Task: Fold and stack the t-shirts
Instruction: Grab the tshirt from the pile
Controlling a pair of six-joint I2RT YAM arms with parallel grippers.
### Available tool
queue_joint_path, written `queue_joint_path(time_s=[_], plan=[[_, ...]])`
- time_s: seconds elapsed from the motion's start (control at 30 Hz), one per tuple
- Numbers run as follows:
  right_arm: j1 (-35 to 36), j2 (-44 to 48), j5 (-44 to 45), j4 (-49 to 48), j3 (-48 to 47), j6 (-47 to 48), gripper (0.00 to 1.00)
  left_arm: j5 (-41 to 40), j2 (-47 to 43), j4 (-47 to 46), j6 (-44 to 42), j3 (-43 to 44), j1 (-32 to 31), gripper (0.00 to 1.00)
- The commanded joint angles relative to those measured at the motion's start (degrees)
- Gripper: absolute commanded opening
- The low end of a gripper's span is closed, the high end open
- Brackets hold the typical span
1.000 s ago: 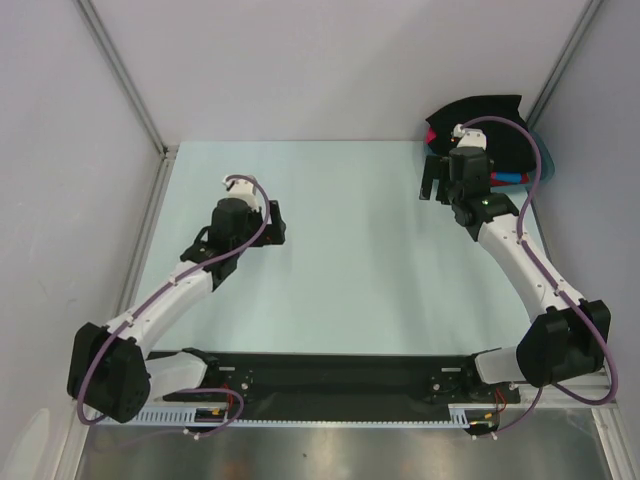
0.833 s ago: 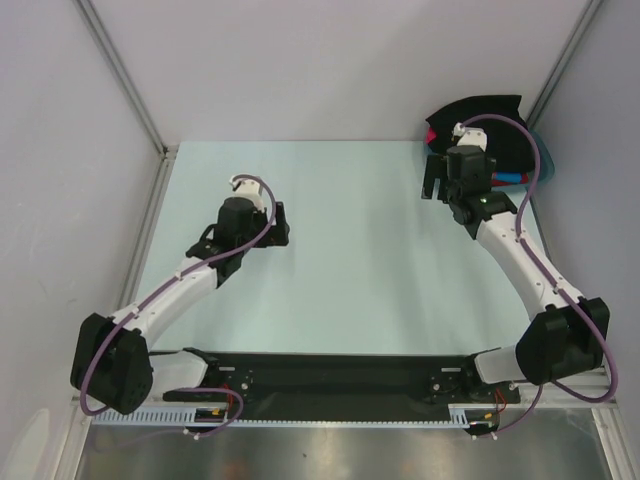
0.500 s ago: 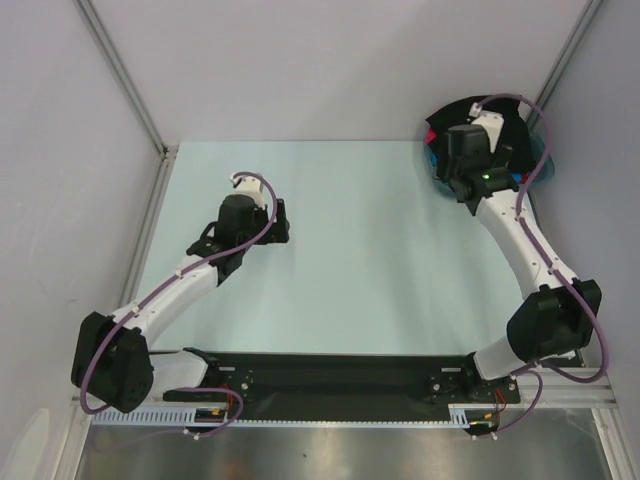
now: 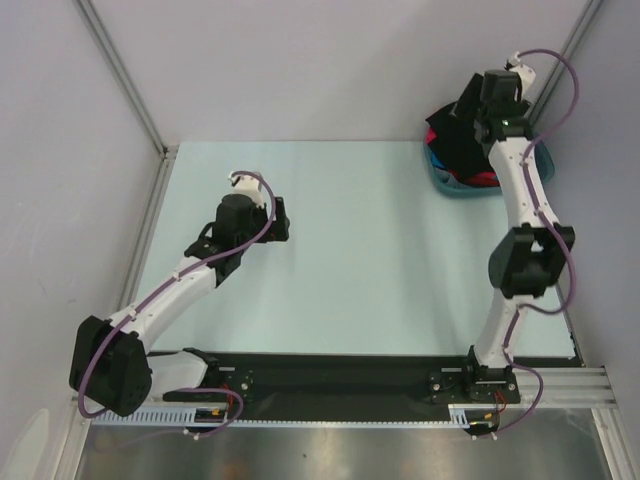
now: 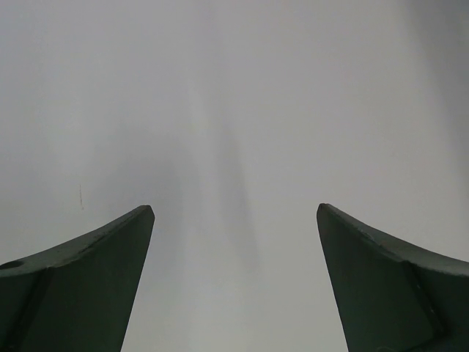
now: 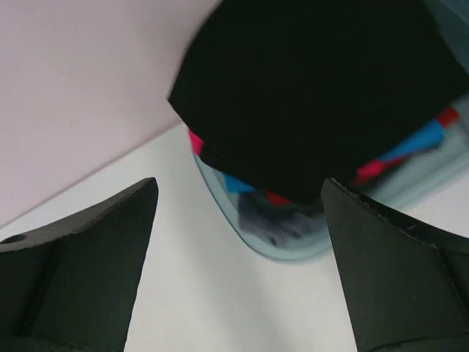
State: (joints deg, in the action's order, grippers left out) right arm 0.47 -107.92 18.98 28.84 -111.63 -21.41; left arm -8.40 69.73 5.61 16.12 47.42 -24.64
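Observation:
I will next move my right gripper to the black t-shirt's edge (image 4: pixel 450 152) (image 6: pixel 270 170) beside the pink cloth, toward the middle of the table, and close it there.
The t-shirts lie heaped in a teal basin (image 4: pixel 452 186) at the table's back right corner. A large black t-shirt (image 4: pixel 452 145) drapes over the top and spills over the rim; pink (image 4: pixel 431 137) and red (image 4: pixel 486 180) cloth peek out under it. In the right wrist view the black t-shirt (image 6: pixel 315 88) covers blue (image 6: pixel 421 139), red (image 6: pixel 374 170) and pink (image 6: pixel 195 141) cloth above the basin's rim (image 6: pixel 293 253). My right gripper (image 4: pixel 463 112) (image 6: pixel 238 183) hangs open above the basin, holding nothing. My left gripper (image 4: pixel 282 222) (image 5: pixel 235 208) stands open over bare table at the left.
The back wall rises just behind the basin, with a metal corner post (image 4: pixel 562 50) beside it on the right. Another post (image 4: pixel 120 75) runs down the left wall. The pale table (image 4: pixel 370 260) spreads between the two arms.
My right arm has risen and swung back from beside the basin to high above it. The left gripper has shifted only slightly to the right. Both grippers stay open.

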Motion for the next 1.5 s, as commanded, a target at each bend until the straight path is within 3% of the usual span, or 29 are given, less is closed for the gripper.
queue_joint_path(time_s=[0.0, 0.07, 0.17, 0.5, 0.57, 0.67, 0.8, 0.9, 0.93, 1.17, 1.47], plan=[[0.3, -13.0, -6.8, 1.8, -15.5, 1.5, 1.0, 0.9, 0.1, -1.7, -1.6, 1.8, -0.5, 1.0], [0.6, -21.5, -6.6, 4.1, -22.3, 3.4, 1.0, 1.0, 0.8, -1.5, -1.7, 2.3, -0.5, 1.0], [2.1, -27.2, -6.2, 2.6, -29.9, 8.6, 1.0, 1.4, 1.1, -1.6, -1.9, 2.2, -0.5, 1.0], [5.2, -33.6, 2.6, -5.4, -30.6, 16.6, 1.0, 1.7, 3.8, -1.7, -2.1, 3.7, -0.5, 1.0], [6.0, -34.2, 6.2, -6.0, -30.0, 18.3, 0.96, 2.4, 4.7, -1.9, -2.1, 4.2, -0.5, 1.0], [6.6, -33.8, 11.4, -8.4, -28.2, 20.3, 0.84, 3.0, 5.1, -2.0, -1.8, 4.2, -0.5, 1.0], [7.1, -33.7, 18.3, -11.2, -26.5, 21.2, 0.79, 2.6, 4.8, -1.8, -2.1, 3.8, -0.5, 1.0], [6.8, -34.6, 21.9, -12.8, -26.6, 24.4, 0.8, 2.4, 4.4, -1.7, -2.3, 3.6, -0.5, 1.0], [6.8, -35.0, 22.5, -13.4, -27.0, 24.7, 0.85, 2.5, 4.4, -1.7, -2.4, 3.6, -0.5, 1.0], [5.2, -36.3, 16.0, -9.5, -27.1, 22.9, 0.94, 2.7, 4.4, -1.7, -2.6, 3.7, -0.5, 1.0], [5.8, -32.4, 9.0, -10.5, -20.8, 21.7, 0.9, 3.0, 5.8, -2.0, -2.5, 4.1, -0.5, 1.0]])
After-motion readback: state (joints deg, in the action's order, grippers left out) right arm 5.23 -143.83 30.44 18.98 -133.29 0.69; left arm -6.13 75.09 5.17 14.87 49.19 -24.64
